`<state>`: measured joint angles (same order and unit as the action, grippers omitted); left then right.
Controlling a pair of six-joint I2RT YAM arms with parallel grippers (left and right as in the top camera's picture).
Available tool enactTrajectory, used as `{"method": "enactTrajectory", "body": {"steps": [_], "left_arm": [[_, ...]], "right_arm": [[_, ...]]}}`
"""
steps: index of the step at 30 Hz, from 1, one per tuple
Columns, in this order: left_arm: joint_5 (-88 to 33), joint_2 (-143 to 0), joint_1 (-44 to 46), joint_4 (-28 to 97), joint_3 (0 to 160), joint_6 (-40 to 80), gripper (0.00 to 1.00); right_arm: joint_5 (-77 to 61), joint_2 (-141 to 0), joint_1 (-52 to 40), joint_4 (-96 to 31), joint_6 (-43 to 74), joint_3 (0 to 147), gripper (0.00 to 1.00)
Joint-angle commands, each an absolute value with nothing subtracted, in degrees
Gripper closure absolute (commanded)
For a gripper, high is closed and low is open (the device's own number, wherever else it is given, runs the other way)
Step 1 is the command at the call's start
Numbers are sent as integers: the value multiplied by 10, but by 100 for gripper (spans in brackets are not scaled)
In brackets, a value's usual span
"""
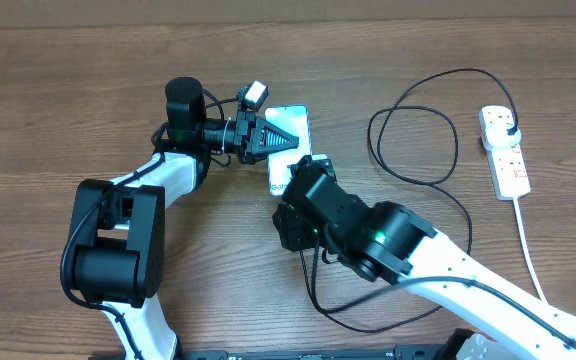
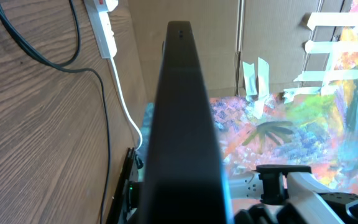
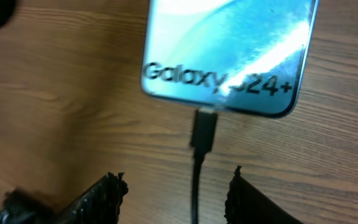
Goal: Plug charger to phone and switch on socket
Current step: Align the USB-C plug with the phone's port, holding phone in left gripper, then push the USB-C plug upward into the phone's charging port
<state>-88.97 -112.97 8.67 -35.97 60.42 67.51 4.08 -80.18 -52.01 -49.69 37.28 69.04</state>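
The connector's silver end shows below the phone's bottom edge, so my right gripper will close on the connector's black housing [image 3: 204, 131] and push it in deeper.
The phone [image 1: 295, 124] is held above mid-table with its light-blue screen up, and the right wrist view shows its text end [image 3: 229, 56]. My left gripper [image 1: 276, 141] is shut on the phone's left edge; the left wrist view shows the phone [image 2: 182, 124] edge-on as a dark band. The charger's connector tip [image 3: 204, 129] sits at the phone's bottom edge and looks plugged in. My right gripper [image 3: 179, 193] is open, with the black cable [image 3: 197, 186] running between its fingers, untouched. The cable loops [image 1: 413, 130] to a black plug [image 1: 508, 124] in the white socket [image 1: 505, 152] at the right.
The socket's thick white cord [image 1: 528, 240] runs toward the front right edge. The black cable also loops across the table under my right arm [image 1: 398, 245]. The socket [image 2: 103, 25] and cable [image 2: 42, 56] also show in the left wrist view.
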Motion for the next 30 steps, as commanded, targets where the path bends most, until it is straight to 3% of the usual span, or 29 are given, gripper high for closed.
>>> {"method": "enactTrajectory", "body": {"steps": [1, 11, 14, 30], "left_arm": [[-905, -1128, 90, -363, 617, 665, 96], [-905, -1128, 90, -363, 617, 664, 96], [-905, -1128, 90, -363, 617, 664, 96], [-906, -1128, 97, -363, 616, 664, 96]], "right_arm": [[65, -828, -521, -495, 390, 686, 49], [65, -858, -521, -481, 392, 686, 81], [76, -858, -521, -466, 392, 686, 96], [85, -858, -512, -360, 355, 697, 96]]}}
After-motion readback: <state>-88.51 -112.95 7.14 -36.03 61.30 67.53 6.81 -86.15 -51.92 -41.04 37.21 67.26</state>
